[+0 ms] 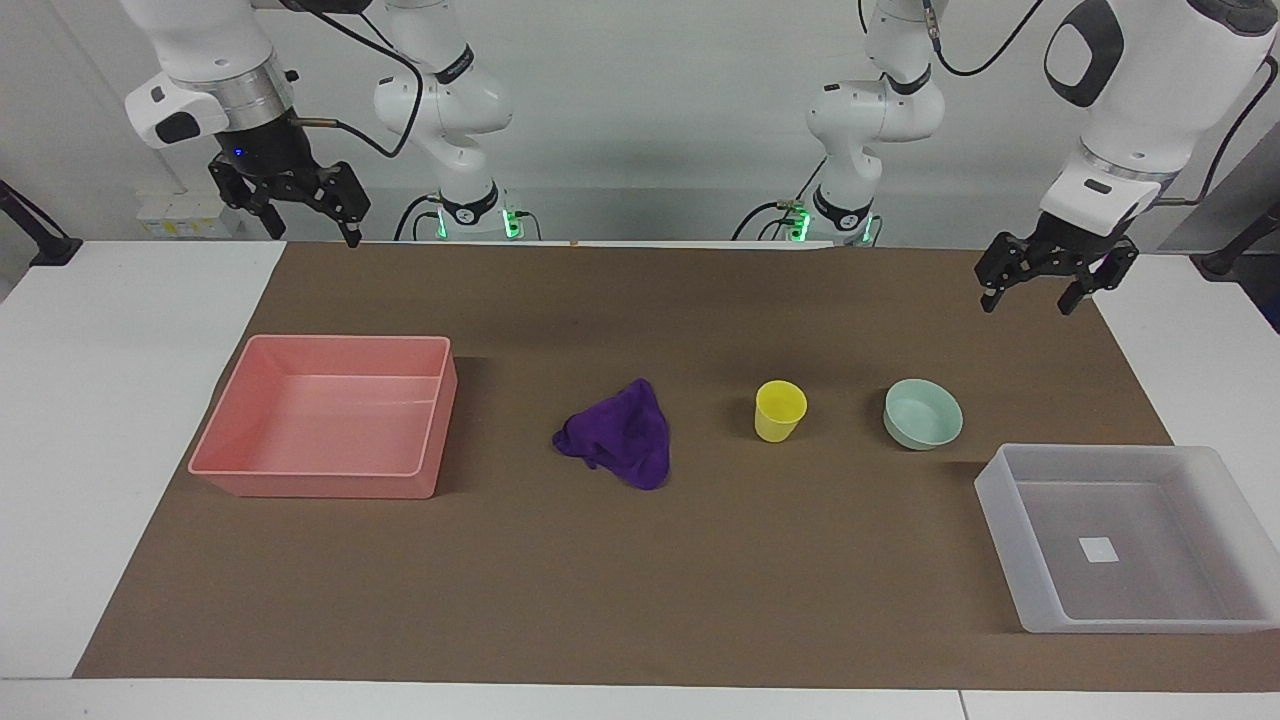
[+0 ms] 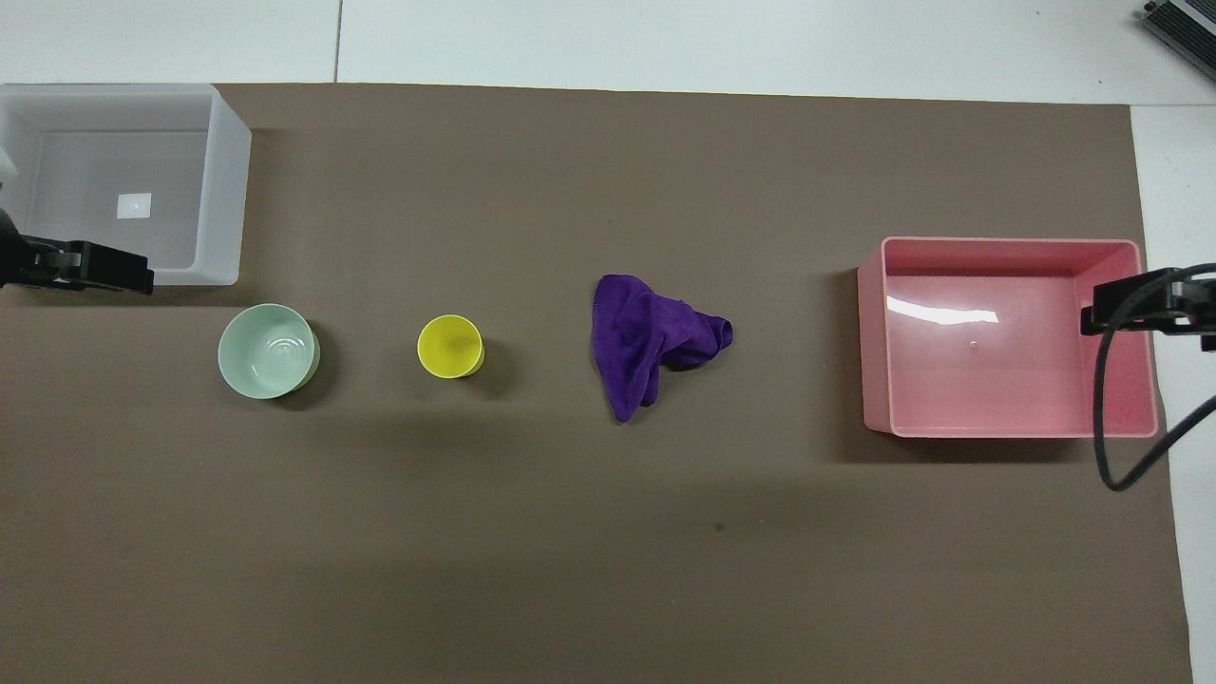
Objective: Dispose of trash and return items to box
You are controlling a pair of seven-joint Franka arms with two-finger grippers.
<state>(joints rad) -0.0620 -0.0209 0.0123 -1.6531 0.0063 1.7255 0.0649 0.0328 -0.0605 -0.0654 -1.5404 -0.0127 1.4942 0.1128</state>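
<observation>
The mint-green bowl is next for my left gripper, which should go to it and close on the bowl's rim (image 2: 220,351), on the side away from the yellow cup.
The purple rag (image 1: 620,435) (image 2: 646,342) lies bunched on the brown mat, mid-table. The yellow cup (image 1: 780,410) (image 2: 449,347) stands upright beside it, toward the left arm's end. The mint-green bowl (image 1: 922,413) (image 2: 268,350) stands upright beside the cup, further toward that end. The translucent box (image 1: 1010,520) (image 2: 223,190), with a white label on its floor, is empty at the left arm's end, farther from the robots than the bowl. My left gripper (image 1: 1030,295) is open and empty, raised over the mat's corner at that end. My right gripper (image 1: 312,228) is open and empty, raised over the pink bin at the right arm's end.
A pink rectangular bin (image 1: 320,485) (image 2: 1007,245) stands empty at the right arm's end of the mat. White table surface (image 1: 100,400) borders the brown mat (image 1: 640,580). A black cable (image 2: 1107,418) hangs from the right arm.
</observation>
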